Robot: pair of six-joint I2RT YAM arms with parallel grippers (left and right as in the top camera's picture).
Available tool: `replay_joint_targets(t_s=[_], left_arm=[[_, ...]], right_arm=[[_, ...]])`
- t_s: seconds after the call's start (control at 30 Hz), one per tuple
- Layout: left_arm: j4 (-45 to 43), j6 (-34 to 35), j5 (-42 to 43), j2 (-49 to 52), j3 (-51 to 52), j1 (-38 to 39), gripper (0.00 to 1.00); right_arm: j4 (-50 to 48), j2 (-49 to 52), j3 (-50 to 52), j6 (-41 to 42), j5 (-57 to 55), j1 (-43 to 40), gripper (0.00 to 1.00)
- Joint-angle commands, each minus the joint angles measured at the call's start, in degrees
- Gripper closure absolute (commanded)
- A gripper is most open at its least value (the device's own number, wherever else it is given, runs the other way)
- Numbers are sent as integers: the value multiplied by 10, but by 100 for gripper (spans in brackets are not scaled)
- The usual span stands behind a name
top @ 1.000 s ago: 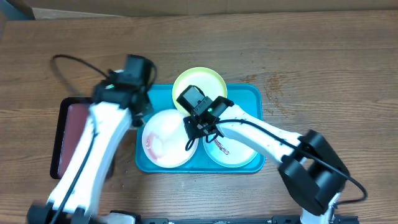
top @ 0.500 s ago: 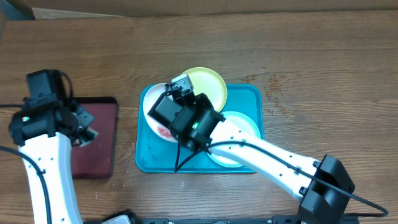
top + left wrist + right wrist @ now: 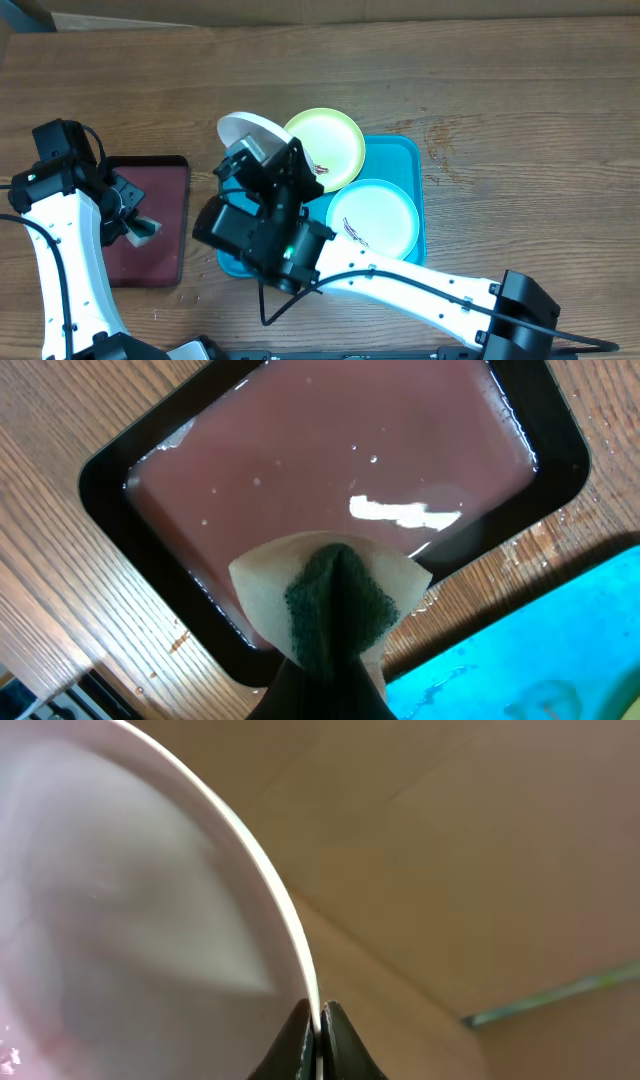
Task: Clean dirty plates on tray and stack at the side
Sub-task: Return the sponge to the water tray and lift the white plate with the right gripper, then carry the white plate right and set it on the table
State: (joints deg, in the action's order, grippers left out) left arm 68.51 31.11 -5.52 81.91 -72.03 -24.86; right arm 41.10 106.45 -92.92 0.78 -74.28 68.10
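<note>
I should use my right gripper to set the white plate down and release it on the wooden table (image 3: 487, 158), by the brown stains next to the turquoise tray.
The white plate (image 3: 246, 129) hangs tilted in the air above the turquoise tray's (image 3: 403, 152) left end, and my right gripper (image 3: 266, 155) is shut on its rim. In the right wrist view the thin rim (image 3: 300, 935) runs down between the two closed fingertips of the right gripper (image 3: 320, 1020). A yellow-green plate (image 3: 330, 145) with a brown smear rests over the tray's far edge. A mint-rimmed plate (image 3: 375, 218), also smeared, lies in the tray's right half. My left gripper (image 3: 138, 228) is shut on a dark-green sponge (image 3: 335, 600) over the maroon tray (image 3: 330, 470).
The maroon tray (image 3: 150, 200) with a black rim holds a shallow film of liquid and lies left of the turquoise tray. My raised right arm (image 3: 270, 240) hides the turquoise tray's left part from above. Bare wooden table (image 3: 520, 120) surrounds both trays.
My right arm has lifted the white plate off the turquoise tray, up and to the left. My left arm has swung from that tray to the maroon tray, carrying the sponge.
</note>
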Motion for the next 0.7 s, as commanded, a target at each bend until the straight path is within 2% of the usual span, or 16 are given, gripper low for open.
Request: replay_joint_targets(t_s=[0.0, 0.23, 0.37, 0.43, 0.53, 0.6, 0.67], left_arm=[[-2, -14, 11, 2, 0, -3, 96], [-2, -13, 11, 2, 0, -3, 96], [-2, -14, 11, 2, 0, -3, 96], [-2, -14, 11, 2, 0, -3, 96], [-2, -16, 11, 2, 0, -3, 96], [-2, -16, 11, 2, 0, -3, 96], [-1, -16, 11, 2, 0, -3, 96]], right_arm=[[-10, -15, -14, -28, -97, 2, 96], [-9, -15, -13, -27, -90, 2, 96], [20, -15, -13, -16, -2, -2, 96], [49, -15, -13, 48, 40, -14, 96], [113, -17, -13, 201, 111, -51, 96], [149, -22, -13, 285, 196, -91, 97], [163, -31, -13, 325, 300, -139, 96]])
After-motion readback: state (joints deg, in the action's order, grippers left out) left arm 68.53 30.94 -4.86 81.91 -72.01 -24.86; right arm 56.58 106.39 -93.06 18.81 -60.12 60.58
